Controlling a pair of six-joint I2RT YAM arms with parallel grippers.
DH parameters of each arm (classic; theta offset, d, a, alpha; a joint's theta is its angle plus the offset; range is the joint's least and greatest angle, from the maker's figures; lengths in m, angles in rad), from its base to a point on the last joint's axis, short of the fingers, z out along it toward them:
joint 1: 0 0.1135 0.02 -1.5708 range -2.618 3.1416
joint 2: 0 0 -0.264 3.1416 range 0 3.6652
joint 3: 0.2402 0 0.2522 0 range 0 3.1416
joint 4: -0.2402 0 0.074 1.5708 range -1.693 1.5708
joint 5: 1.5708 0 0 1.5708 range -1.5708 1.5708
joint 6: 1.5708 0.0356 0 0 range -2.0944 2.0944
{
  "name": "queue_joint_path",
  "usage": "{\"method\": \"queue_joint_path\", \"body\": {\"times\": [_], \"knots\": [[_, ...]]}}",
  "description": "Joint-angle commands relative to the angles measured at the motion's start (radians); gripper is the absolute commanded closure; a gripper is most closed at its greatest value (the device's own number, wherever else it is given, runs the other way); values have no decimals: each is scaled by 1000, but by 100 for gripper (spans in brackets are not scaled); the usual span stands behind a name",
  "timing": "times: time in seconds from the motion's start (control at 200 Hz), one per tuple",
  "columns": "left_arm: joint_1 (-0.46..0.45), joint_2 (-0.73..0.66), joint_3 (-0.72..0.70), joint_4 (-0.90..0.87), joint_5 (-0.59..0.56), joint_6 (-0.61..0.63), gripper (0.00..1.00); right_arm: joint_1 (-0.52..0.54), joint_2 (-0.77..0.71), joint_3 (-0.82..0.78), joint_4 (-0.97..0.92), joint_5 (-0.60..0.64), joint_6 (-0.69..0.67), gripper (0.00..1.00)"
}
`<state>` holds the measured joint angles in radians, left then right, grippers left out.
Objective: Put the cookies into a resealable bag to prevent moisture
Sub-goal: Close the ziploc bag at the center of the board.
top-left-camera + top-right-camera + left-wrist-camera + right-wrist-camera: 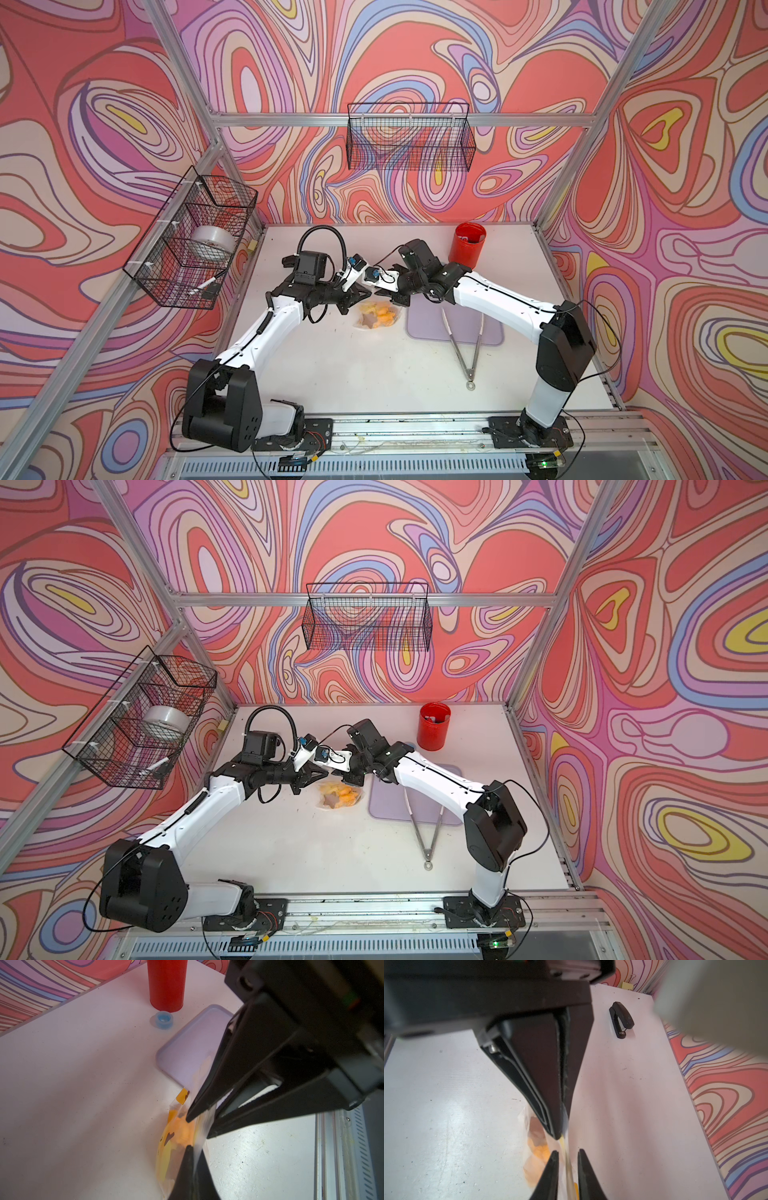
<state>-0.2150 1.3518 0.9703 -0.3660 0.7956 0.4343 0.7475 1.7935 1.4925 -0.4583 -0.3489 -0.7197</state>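
Note:
The left gripper pinches the bag's top edge close beside my right gripper, so it should take it nearer its end [565, 1112] before my right gripper presses along.
The resealable bag [398, 312] lies mid-table, clear and crinkly, with orange-yellow cookies [380, 318] and a darker star-shaped one inside. The bag and cookies [345, 798] show in both top views. My left gripper [362, 297] reaches in from the left. In the left wrist view it [194, 1150] is shut on the bag's [166, 1159] upright top strip. My right gripper [388, 297] comes from the right and meets it over the bag. In the right wrist view its [568, 1152] fingers stand slightly apart, astride the strip [566, 1163], with gaps on both sides.
A lavender tray [490, 332] lies right of the bag, with metal tongs [467, 345] across its front edge. A red cup [467, 245] stands at the back right, a small blue cap [164, 1020] beside it. A black stapler [622, 1020] lies at the back left. Wire baskets hang on the walls.

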Motion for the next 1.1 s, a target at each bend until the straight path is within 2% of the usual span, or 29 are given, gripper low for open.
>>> {"method": "queue_joint_path", "body": {"times": [0.0,0.125,0.19,0.245,0.285,0.376,0.636,0.701,0.826,0.866,0.906,0.981,1.097], "knots": [[-6,-23,19,-15,28,39,100,-4,54,37,-65,60,-6,100],[-5,-39,18,-30,-20,34,100,-6,45,32,-44,62,6,100],[-4,-57,10,-64,-49,57,86,-7,38,32,-44,56,10,100],[-4,-72,0,-89,-65,76,82,-8,37,34,-49,53,10,100],[-3,-83,-6,-97,-83,81,84,-8,38,37,-54,50,11,100],[-1,-94,-18,-109,-108,90,100,-9,40,37,-53,48,11,100],[6,-66,-8,-124,-120,89,100,-8,38,28,-8,22,36,100],[11,-62,-1,-149,-109,104,86,-8,39,27,-6,22,40,100],[16,-78,-9,-186,-104,130,70,-8,39,28,-8,33,39,100],[16,-83,-14,-193,-104,139,68,-9,40,27,-8,34,39,100],[16,-83,-19,-194,-112,141,73,-11,41,28,-10,33,37,100],[20,-81,-23,-181,-118,138,100,-10,41,29,-13,23,36,100],[24,-69,-18,-168,-95,132,100,-9,41,27,-8,4,37,100]]}}
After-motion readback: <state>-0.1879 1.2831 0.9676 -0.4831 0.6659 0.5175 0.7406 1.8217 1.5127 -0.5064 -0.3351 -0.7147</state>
